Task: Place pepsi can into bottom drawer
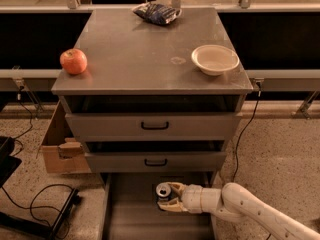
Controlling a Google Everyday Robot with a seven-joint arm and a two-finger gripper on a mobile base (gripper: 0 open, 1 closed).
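Observation:
My gripper is to put the pepsi can near the middle of the open bottom drawer's inside [149,202], below the black handles. Next, I let go of the can there.
The pepsi can [163,189] is held upright in the air over the open bottom drawer [130,219], its silver top showing. My gripper [166,197] reaches in from the right on a white arm, and its fingers close around the can. The drawer is pulled out below the two upper grey drawers with black handles [154,126].
On the cabinet top lie a red apple [73,61] at the left, a white bowl [215,59] at the right and a dark blue snack bag [156,12] at the back. A cardboard box [57,149] and cables [40,204] are on the floor at the left.

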